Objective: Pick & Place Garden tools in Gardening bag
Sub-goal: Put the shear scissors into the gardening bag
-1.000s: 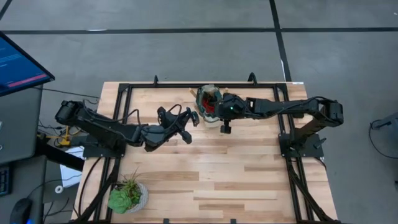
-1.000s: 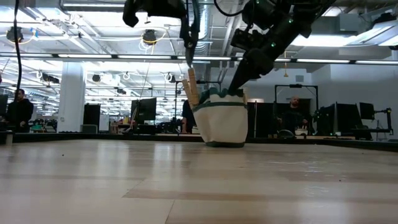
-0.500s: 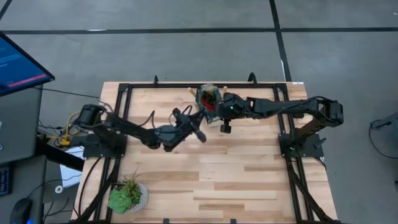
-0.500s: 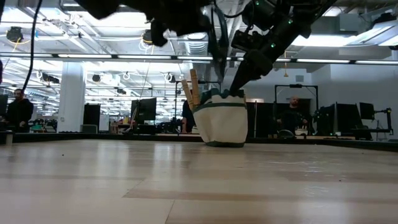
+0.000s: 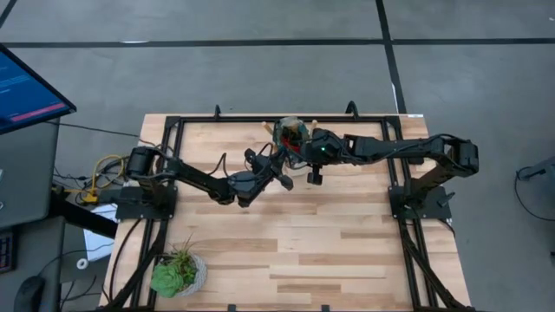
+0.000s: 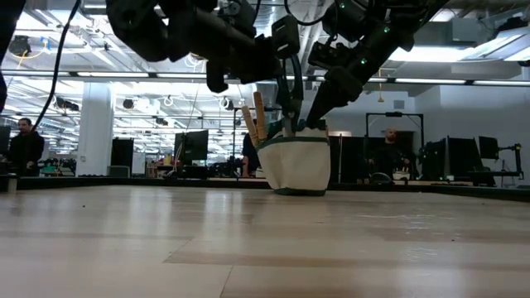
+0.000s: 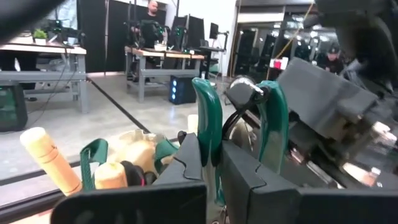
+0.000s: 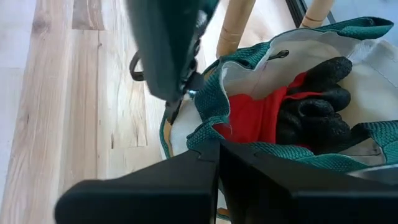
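Next, my left gripper lets go of the pruning shears in the near side of the gardening bag (image 5: 293,153), next to the red-and-black glove.
The gardening bag (image 5: 291,137) stands at the table's far middle, dark green and cream. Wooden tool handles (image 6: 257,116) stick up out of it, and a red-and-black glove (image 8: 292,115) lies inside. My left gripper (image 5: 279,171) is just left of and above the bag's mouth, shut on green-handled pruning shears (image 7: 239,118). The shears hang down to the bag's rim in the low view (image 6: 290,103). My right gripper (image 5: 300,150) is at the bag's right side, shut on its rim. My left gripper pinches one green handle of the shears (image 7: 210,134) between its two fingers; the other handle (image 7: 273,124) stands free beside it. The shears are lifted clear of the table, and their lower end is at the bag's mouth (image 6: 290,126). My right gripper pinches the bag's green woven rim (image 8: 267,151) between its two fingers, slanting down from the table's right side. The bag stands upright on the table with its mouth open.
A potted green plant (image 5: 178,273) stands at the near left corner. A black frame (image 5: 169,130) runs along the table's edges. A monitor (image 5: 26,87) is off the table's left side. People (image 6: 25,141) show in the room behind.
My left gripper has gone toward the table's right and far edges, up to the bag, and has come down with the shears. They now hang at the bag's mouth. My right gripper has kept its hold on the rim.
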Robot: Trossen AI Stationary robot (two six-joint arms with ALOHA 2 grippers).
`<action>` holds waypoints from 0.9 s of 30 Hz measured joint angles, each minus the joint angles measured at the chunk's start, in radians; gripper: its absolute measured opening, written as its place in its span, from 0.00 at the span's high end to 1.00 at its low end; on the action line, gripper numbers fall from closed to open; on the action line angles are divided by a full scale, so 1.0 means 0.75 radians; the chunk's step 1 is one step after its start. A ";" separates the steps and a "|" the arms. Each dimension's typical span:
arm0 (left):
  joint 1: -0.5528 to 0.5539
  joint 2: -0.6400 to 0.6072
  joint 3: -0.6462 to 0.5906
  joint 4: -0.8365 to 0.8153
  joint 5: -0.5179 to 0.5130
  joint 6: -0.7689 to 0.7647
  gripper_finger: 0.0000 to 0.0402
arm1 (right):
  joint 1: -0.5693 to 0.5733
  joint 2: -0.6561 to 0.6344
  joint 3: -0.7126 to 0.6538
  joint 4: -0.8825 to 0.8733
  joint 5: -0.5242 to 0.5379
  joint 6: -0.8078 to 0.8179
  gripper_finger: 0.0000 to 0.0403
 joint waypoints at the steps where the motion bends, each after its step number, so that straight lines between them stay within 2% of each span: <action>1: 0.005 0.007 0.000 0.022 -0.002 0.000 1.00 | 0.000 0.000 0.000 0.000 0.000 0.005 1.00; 7: 0.019 0.041 0.002 0.065 -0.007 -0.001 1.00 | 0.000 0.000 0.000 0.000 0.000 0.007 1.00; 16: 0.016 0.152 0.002 0.057 0.024 -0.167 1.00 | 0.001 0.000 0.000 -0.004 0.000 0.011 1.00; 27: 0.036 0.152 0.002 0.059 -0.006 -0.158 0.99 | 0.001 0.001 0.000 -0.008 -0.001 0.021 1.00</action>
